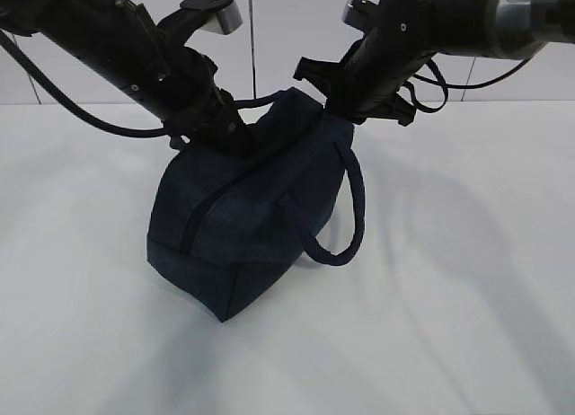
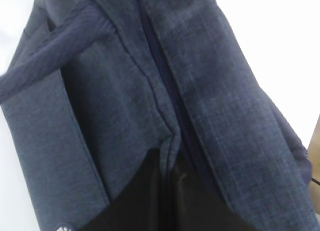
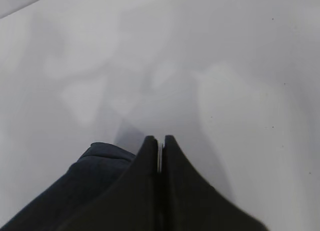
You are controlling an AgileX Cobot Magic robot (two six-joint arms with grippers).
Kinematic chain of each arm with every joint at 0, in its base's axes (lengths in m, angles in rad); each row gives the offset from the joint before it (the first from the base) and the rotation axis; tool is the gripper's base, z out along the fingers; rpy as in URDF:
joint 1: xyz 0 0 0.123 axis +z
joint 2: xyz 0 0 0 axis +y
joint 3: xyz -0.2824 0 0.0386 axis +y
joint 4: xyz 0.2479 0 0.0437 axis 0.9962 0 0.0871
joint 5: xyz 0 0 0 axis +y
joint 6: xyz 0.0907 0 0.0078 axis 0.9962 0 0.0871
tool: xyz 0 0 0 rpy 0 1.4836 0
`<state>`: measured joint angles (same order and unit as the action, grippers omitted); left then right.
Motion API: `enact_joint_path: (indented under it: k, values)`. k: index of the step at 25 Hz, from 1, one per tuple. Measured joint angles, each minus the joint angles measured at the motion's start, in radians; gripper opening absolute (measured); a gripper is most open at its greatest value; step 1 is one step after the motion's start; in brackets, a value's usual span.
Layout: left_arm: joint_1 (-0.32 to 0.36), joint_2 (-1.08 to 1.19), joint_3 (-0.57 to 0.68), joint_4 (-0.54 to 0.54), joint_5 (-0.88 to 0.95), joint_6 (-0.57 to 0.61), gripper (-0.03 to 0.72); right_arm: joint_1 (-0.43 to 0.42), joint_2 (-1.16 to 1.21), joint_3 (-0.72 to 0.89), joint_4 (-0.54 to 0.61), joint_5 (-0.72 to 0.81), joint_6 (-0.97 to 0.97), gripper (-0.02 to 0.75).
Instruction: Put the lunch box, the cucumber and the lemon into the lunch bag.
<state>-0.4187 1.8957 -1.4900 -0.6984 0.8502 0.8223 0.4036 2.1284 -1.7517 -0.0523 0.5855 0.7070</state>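
Note:
My left gripper should open and pinch the fabric nearer my right gripper's end [image 1: 284,122] of the lunch bag, because it now pinches a fold beside the bag's zipper, far from that end.
The dark navy lunch bag [image 1: 243,226] stands on the white table, tipped with one corner toward me, and its zipper [image 1: 202,219] looks closed. My left gripper [image 1: 235,132] is at the bag's top left. In the left wrist view that gripper [image 2: 170,161] is shut, pinching a fold of bag fabric [image 2: 110,91] beside the zipper [image 2: 162,66]. My right gripper [image 1: 337,105] is at the bag's top right end. Its black fingers [image 3: 160,141] are shut. The lunch box, the cucumber and the lemon are out of view.
One padded loop handle [image 1: 355,208] hangs down the bag's right side, and the other handle [image 2: 55,51] lies across the fabric. The white table [image 1: 467,298] spreads all around the bag, with a pale wall behind it.

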Motion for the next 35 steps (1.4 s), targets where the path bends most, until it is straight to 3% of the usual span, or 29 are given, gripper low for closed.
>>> enact_joint_path:
  k: [14,22,25,30,35]
  values:
    - [0.0,0.0,0.0,-0.003,0.0,-0.007,-0.003,-0.03,0.022,0.0,-0.007,-0.003,-0.001,0.0]
    - [0.0,0.001,0.0,-0.005,-0.004,-0.035,0.003,-0.032,0.035,-0.055,0.084,0.027,-0.108,0.0]
    - [0.0,0.001,0.0,-0.026,-0.009,-0.043,0.069,-0.034,0.035,-0.09,0.098,0.068,-0.153,0.0]
    - [0.0,0.001,-0.037,-0.062,-0.029,-0.049,0.297,-0.034,0.035,-0.102,0.119,0.099,-0.194,0.0]
    - [0.0,0.001,-0.058,-0.066,-0.051,-0.051,0.331,-0.034,0.037,-0.102,0.176,0.099,-0.243,0.0]
